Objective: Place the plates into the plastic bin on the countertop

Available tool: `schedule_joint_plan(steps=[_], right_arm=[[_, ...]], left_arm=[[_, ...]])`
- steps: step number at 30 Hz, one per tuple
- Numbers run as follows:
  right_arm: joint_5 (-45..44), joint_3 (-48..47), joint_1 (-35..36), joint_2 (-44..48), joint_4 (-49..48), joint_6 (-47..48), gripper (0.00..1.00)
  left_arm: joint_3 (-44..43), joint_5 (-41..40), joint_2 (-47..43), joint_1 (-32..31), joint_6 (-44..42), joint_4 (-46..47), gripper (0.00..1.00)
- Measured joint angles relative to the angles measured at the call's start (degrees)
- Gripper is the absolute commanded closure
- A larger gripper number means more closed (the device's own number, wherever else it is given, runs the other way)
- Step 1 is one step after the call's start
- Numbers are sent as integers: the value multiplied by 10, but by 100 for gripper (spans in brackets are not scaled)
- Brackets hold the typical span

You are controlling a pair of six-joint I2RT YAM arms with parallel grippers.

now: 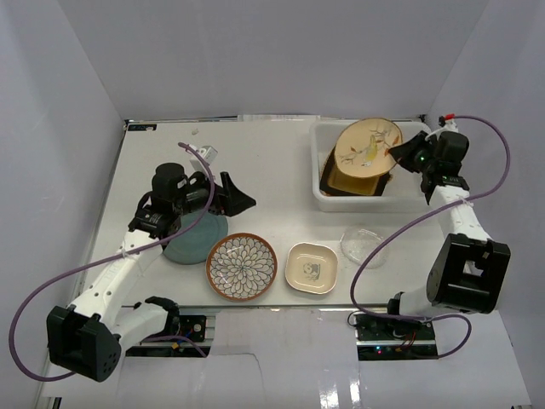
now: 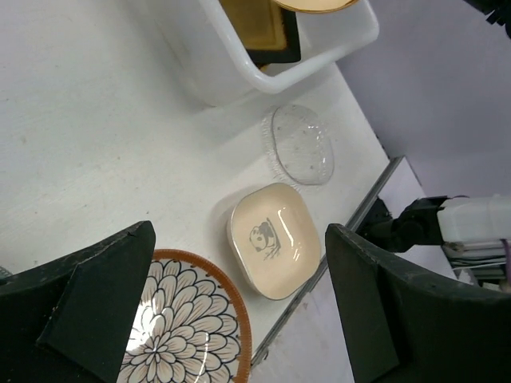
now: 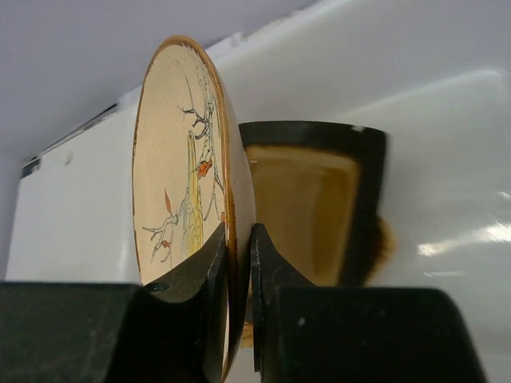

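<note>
I will move my left gripper to the teal plate next and close it on its near rim (image 1: 176,258), toward the front edge of the table.
My right gripper (image 1: 397,156) is shut on the rim of the cream round plate with the bird (image 1: 366,146) and holds it tilted over the white plastic bin (image 1: 327,198). In the right wrist view the plate (image 3: 177,159) stands on edge between my fingertips (image 3: 239,249). The black square amber-centred plate (image 1: 351,184) leans inside the bin. My left gripper (image 1: 238,192) is open and empty above the teal plate (image 1: 194,240). The petal-patterned plate (image 1: 242,266), cream rounded-square plate (image 1: 312,267) and clear glass plate (image 1: 364,245) lie on the countertop (image 1: 255,153). The wooden plate is mostly hidden behind the black square plate.
In the left wrist view the petal-patterned plate (image 2: 180,327), the cream rounded-square plate (image 2: 275,239), the glass plate (image 2: 302,144) and the bin's corner (image 2: 239,72) show, with the table's front edge (image 2: 351,223) close by. White walls enclose the table.
</note>
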State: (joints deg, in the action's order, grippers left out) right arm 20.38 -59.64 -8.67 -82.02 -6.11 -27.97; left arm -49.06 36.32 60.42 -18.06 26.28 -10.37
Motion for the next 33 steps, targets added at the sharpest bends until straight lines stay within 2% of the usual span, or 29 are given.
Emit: schedule_joint_plan(steps=[3, 7, 9, 10, 11, 13, 14, 16, 17, 18, 20, 22, 26, 27, 29, 31, 33], right_arm=[[-29, 21, -33, -14, 9, 5, 92], [-40, 22, -31, -64, 28, 19, 90], [-44, 21, -28, -89, 40, 28, 82], [-48, 20, -25, -99, 48, 29, 77], [-45, 19, -24, -105, 51, 30, 60], [-53, 14, -21, -108, 57, 35, 45], [-59, 9, -21, -108, 56, 37, 29], [-71, -5, -21, -108, 55, 42, 17], [-75, -14, -21, -108, 55, 47, 6], [-80, -21, -21, -107, 56, 49, 2], [-90, -32, -21, -101, 59, 61, 8], [-107, -36, -19, -83, 69, 71, 9], [-136, -34, 16, -14, 92, 91, 0], [-135, -33, 41, 7, 92, 98, 0], [-123, -32, 113, 41, 87, 115, 11], [-94, -34, 216, 52, 86, 136, 20], [-57, -40, 313, 36, 91, 151, 22]], left_arm=[[12, -26, -15, -12, -26, -18, 2], [17, -49, -18, -16, -48, -21, 2], [23, -59, -18, -16, -54, -19, 2], [27, -63, -19, -16, -57, -17, 2], [32, -67, -19, -16, -59, -17, 2], [40, -73, -20, -17, -63, -19, 2], [42, -75, -20, -17, -64, -20, 2], [43, -79, -20, -19, -67, -22, 2], [43, -81, -21, -19, -68, -21, 2], [44, -83, -21, -20, -69, -21, 2], [43, -87, -24, -20, -70, -21, 2], [43, -92, -29, -21, -70, -21, 2], [43, -119, -41, -21, -70, -21, 2], [43, -128, -43, -21, -70, -21, 2], [43, -152, -52, -21, -68, -24, 2], [43, -179, -65, -21, -67, -27, 2], [43, -209, -83, -21, -63, -30, 2]])
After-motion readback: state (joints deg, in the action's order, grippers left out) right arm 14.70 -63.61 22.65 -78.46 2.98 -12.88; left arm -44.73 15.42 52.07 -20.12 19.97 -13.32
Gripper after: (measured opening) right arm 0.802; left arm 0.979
